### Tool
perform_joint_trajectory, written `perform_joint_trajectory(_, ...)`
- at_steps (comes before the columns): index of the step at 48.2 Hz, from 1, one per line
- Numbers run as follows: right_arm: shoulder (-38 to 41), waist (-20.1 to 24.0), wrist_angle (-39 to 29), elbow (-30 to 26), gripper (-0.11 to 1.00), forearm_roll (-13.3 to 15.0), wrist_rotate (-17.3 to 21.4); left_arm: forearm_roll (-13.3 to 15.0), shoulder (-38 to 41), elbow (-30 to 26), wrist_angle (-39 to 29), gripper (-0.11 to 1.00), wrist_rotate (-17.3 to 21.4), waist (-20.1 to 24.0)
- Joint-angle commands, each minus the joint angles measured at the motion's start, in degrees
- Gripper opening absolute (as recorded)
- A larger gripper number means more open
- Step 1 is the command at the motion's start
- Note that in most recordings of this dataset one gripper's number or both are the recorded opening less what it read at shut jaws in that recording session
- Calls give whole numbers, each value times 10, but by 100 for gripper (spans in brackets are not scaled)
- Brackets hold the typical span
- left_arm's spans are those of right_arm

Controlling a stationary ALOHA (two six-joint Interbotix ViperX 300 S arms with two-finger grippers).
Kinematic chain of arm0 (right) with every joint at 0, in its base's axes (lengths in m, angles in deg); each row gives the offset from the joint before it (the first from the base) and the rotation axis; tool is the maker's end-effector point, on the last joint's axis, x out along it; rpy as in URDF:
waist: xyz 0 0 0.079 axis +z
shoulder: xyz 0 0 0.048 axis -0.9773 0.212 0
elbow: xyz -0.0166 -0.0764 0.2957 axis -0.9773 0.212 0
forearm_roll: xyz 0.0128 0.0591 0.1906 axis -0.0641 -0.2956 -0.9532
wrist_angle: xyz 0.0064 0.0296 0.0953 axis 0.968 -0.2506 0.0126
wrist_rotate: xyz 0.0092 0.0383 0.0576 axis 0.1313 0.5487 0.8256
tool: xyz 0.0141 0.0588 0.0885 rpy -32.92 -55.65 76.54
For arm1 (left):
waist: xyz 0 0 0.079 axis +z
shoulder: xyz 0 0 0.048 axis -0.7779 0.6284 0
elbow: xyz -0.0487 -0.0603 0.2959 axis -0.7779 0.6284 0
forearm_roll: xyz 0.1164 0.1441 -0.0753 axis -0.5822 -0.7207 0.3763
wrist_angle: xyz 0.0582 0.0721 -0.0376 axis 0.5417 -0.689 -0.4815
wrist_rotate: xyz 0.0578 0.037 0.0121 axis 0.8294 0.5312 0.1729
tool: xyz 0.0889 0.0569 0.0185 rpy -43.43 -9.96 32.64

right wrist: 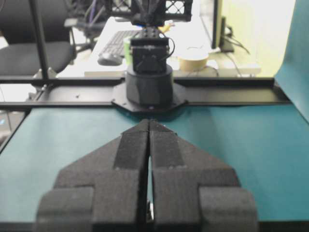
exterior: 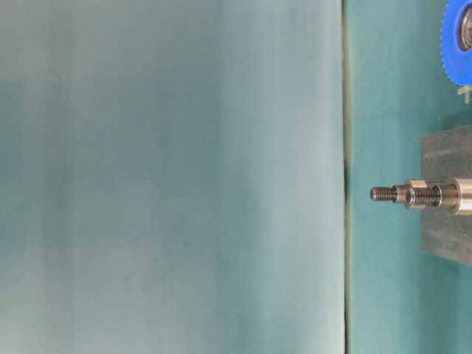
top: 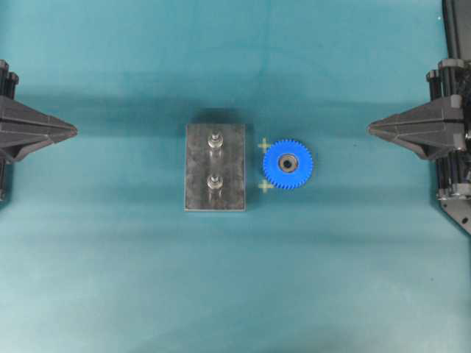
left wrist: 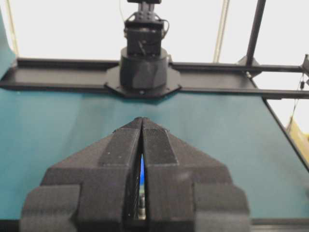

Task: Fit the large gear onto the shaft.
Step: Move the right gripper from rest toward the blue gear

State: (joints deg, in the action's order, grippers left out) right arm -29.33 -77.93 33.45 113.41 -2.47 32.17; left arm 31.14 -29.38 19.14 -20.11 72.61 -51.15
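I should close my right gripper on the far side (top: 288,148) of the large gear, with one finger at the gear's middle and the other against its teeth.
The large gear (top: 288,163), bright blue with a dark silver-ringed hub, lies flat on the teal mat just right of the grey steel plate (top: 199,169); its edge also shows in the table-level view (exterior: 457,44). Two identical silvery pegs stand on the plate, a far shaft (top: 215,140) and a near one (top: 215,182), overlapping in the table-level view (exterior: 413,195). My left gripper (top: 75,131) hangs shut at the left edge, fingertips (left wrist: 142,119) together. At the right edge my right gripper (top: 370,128) is shut too, its tips (right wrist: 149,122) touching. Both hold nothing.
Two small yellowish cross marks (top: 264,145) (top: 266,186) sit on the mat between plate and gear. The opposite arm's black base (left wrist: 143,72) and frame rail stand at the mat's far end. Teal mat (top: 235,294) surrounds the plate.
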Motion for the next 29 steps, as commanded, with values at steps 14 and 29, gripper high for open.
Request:
perform_joint_trajectory(14, 39, -65, -336, -108, 1, -77, 25, -5, 74, -76, -102, 0, -7, -8)
perform_joint_trajectory(29, 198, -108, -506, -205, 1, -66, 25, -6, 154, -108, -187, 0, -6, -6)
